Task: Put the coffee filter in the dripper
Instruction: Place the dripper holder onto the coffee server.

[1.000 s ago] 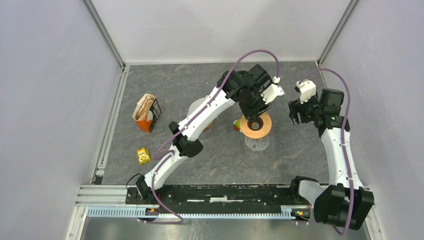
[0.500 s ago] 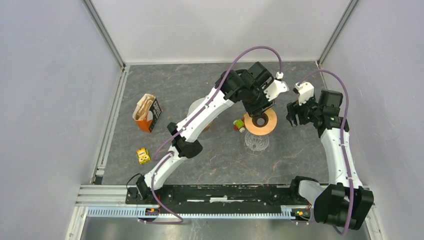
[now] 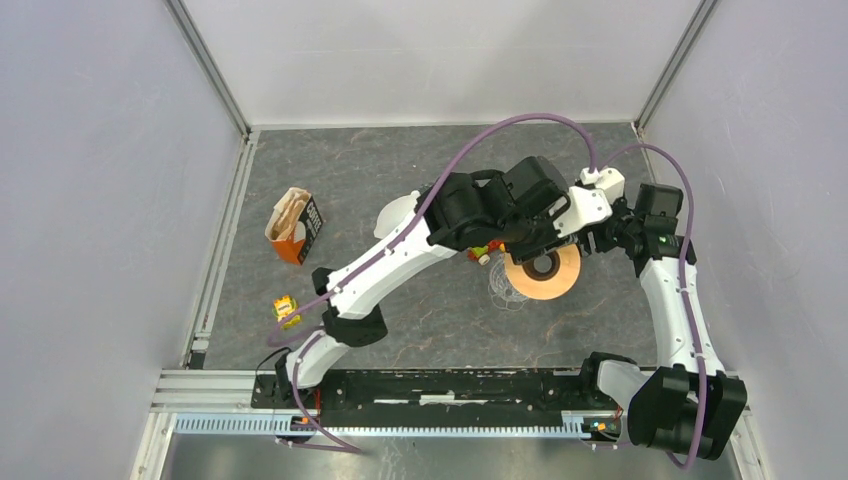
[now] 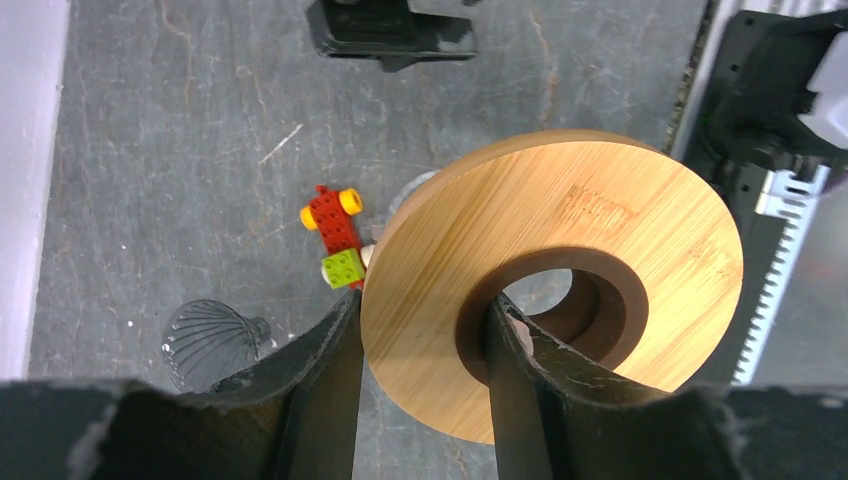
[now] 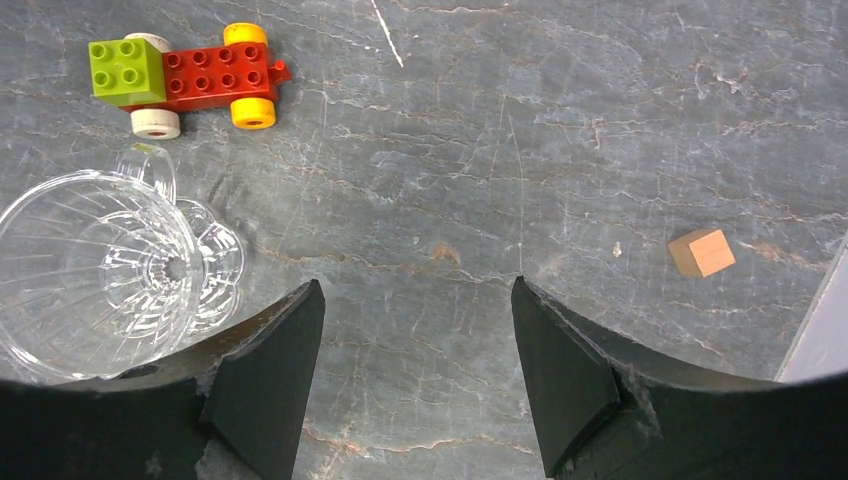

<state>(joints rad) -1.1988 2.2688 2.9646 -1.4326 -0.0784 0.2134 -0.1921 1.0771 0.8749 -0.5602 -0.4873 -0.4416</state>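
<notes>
The robot's left gripper will release the wooden ring on top of the clear glass coffee server (image 3: 515,274), near the toy car. The ring is held above the table now.
The clear glass coffee server stands on the table, also in the right wrist view (image 5: 95,265) and the left wrist view (image 4: 205,340). My left gripper (image 3: 535,255) is shut on a wooden ring (image 3: 541,271), one finger through its hole and one on its outer rim (image 4: 560,240), held above the table just right of the coffee server. A white rounded thing (image 3: 398,208), possibly the coffee filter, lies partly hidden under the left arm. My right gripper (image 5: 415,290) is open and empty above bare table right of the coffee server; in the top view (image 3: 610,235) it sits just behind the left wrist.
A red, yellow and green brick toy car (image 3: 481,250) lies just beyond the coffee server. A small wooden cube (image 5: 700,252) lies to the right. An open orange carton (image 3: 295,226) and a small yellow block (image 3: 287,311) are at the left. Walls enclose the table.
My left arm has lifted the wooden ring higher, bringing it a little rightward and nearer. The right arm has barely moved.
</notes>
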